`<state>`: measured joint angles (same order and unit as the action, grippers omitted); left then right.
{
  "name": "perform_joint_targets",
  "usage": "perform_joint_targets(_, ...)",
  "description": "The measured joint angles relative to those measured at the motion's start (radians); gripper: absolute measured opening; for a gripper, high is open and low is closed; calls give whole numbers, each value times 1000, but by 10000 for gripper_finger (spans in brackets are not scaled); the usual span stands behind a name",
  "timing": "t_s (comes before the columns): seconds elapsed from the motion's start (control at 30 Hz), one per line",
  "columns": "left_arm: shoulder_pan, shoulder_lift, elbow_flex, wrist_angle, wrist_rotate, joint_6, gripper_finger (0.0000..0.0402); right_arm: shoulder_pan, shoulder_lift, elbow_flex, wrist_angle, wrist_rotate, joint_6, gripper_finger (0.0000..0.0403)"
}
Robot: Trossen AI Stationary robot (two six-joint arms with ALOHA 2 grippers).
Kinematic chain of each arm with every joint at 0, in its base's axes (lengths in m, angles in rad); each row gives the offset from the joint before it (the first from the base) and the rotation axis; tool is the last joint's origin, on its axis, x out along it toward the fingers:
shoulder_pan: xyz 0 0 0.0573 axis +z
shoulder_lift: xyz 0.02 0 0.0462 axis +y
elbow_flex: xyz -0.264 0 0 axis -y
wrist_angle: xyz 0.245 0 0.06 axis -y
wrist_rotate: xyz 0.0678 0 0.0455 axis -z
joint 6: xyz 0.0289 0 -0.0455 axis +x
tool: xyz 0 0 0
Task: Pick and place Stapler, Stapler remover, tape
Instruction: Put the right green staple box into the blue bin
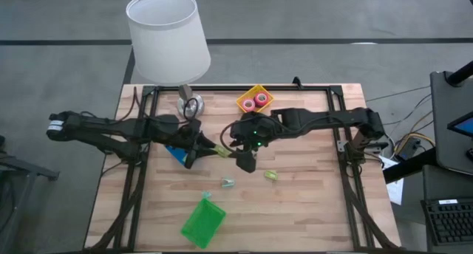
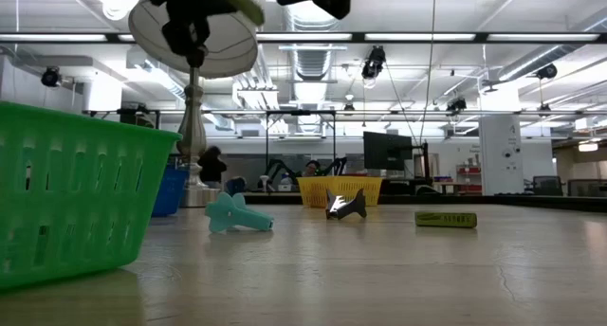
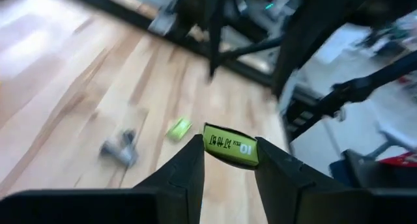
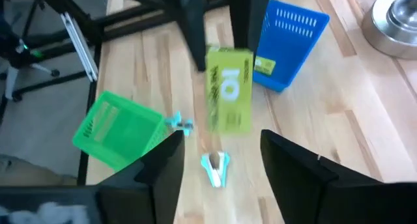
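Observation:
Next, my left gripper releases the lime-green box inside the blue basket [image 1: 196,152], by the basket's side that faces the middle of the table.
My left gripper [image 1: 209,148] is shut on a lime-green oblong box [image 3: 229,146] printed "10" and carries it above the middle of the table. My right gripper [image 1: 246,162] hovers open just right of that box [image 4: 228,87] and touches nothing. Two pink tape rolls [image 1: 255,101] lie in a yellow basket [image 1: 244,103] near the far edge. Teal staple removers [image 4: 215,167] [image 4: 179,123] and another lime-green piece [image 1: 270,176] lie on the wood. In the low view a teal remover [image 2: 237,212] and a dark remover [image 2: 346,205] rest on the tabletop. My left gripper pinches the lime-green box [image 3: 210,140] between its two fingertips [image 3: 193,160], only at their free ends. The fingers come from the table's left, slanting down. The box is lifted clear of the table, and most of it [image 4: 229,113] sticks out beyond the fingers.
A blue basket [image 1: 177,153] sits under my left gripper with a lime-green piece [image 4: 264,66] inside. A green basket [image 1: 202,222] stands upright near the near edge. A lamp [image 1: 166,32] stands at the far left on its base [image 1: 188,104]. A black frame [image 1: 222,88] borders the table.

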<state>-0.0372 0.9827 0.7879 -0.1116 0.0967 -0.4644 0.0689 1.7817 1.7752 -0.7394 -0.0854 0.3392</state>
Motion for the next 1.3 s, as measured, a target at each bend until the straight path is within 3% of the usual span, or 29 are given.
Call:
perform_joint_targets(0.27, -4, -53, -9, -283, -140, -109, 123, 0, -14, 0, -70, 10, -48, 220)
perform_joint_targets(0.53, -25, -104, -50, -541, -410, -370, 117, -15, -14, -1, -120, 33, -141, 221)
perform_joint_targets(0.73, -74, -138, -148, -545, -403, -576, 122, -38, -14, -2, -168, 37, -177, 221)
perform_joint_targets(0.93, -117, -137, -224, -542, -432, -669, 122, -52, -14, -2, -177, 37, -184, 221)
perform_joint_targets(1.1, -126, -136, -260, -528, -564, -659, 124, -56, -14, -2, -168, 36, -198, 220)
perform_joint_targets(1.3, -125, -136, -319, -481, -552, -685, 128, -61, -14, -2, -163, 41, -194, 219)
